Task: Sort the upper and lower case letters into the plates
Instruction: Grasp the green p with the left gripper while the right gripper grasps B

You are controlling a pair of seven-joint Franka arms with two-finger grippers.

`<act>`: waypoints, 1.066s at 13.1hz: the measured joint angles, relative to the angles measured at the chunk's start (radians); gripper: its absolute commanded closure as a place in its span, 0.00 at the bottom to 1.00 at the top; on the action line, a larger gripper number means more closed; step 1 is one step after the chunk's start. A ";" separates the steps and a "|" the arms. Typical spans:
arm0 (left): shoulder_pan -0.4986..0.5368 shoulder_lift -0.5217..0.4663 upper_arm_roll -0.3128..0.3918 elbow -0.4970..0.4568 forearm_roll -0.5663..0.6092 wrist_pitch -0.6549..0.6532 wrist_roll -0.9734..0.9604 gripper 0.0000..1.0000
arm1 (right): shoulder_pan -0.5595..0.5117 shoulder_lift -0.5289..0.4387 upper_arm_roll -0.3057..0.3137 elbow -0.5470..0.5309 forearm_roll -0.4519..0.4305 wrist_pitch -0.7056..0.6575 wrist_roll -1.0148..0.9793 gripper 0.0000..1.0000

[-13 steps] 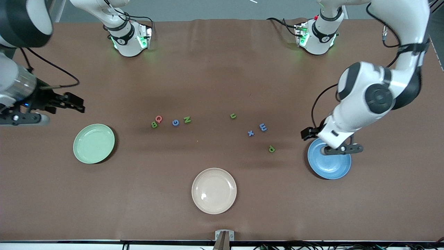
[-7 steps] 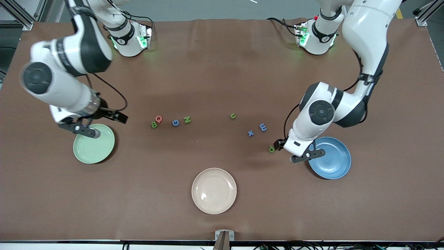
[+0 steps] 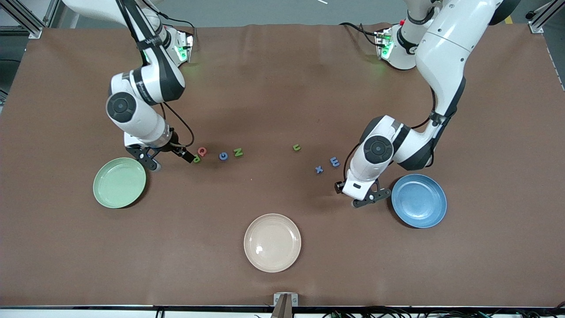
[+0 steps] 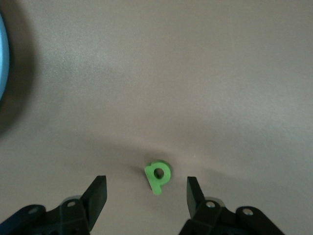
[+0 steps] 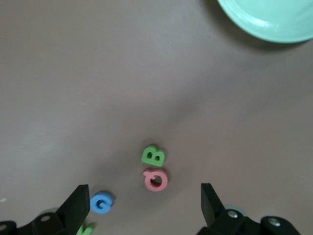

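Note:
The green B, the letter beside the pink Q, will have my right gripper close on the top and bottom of the green B (image 3: 197, 158) (image 5: 153, 156).
A green p (image 4: 157, 176) lies on the brown table beside the blue plate (image 3: 419, 201). My left gripper (image 4: 145, 197) is over it, open. A finger (image 4: 96, 195) stands on either side of the p and neither touches it. In the front view the left hand (image 3: 370, 198) hides the p. My right gripper (image 5: 144, 201) is open with nothing in it, close over a green B (image 5: 153, 155) and a pink Q (image 5: 156, 180). These lie beside the mint plate (image 3: 119, 182). A blue G (image 3: 223, 155) and a green N (image 3: 238, 153) sit next to them.
A green u (image 3: 296, 147), blue m (image 3: 334, 162) and blue x (image 3: 318, 169) lie mid-table toward the left arm's end. A cream-beige plate (image 3: 272, 242) sits nearest the front camera. Both arm bases stand along the table's back edge.
The left arm swung from over the blue plate to over the green p. The right arm came in from the table's end, passed over the mint plate and stopped by the B and Q.

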 measured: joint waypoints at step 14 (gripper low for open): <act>-0.030 0.076 0.009 0.037 0.012 0.022 -0.042 0.48 | 0.052 0.219 -0.008 -0.004 0.003 0.204 0.109 0.12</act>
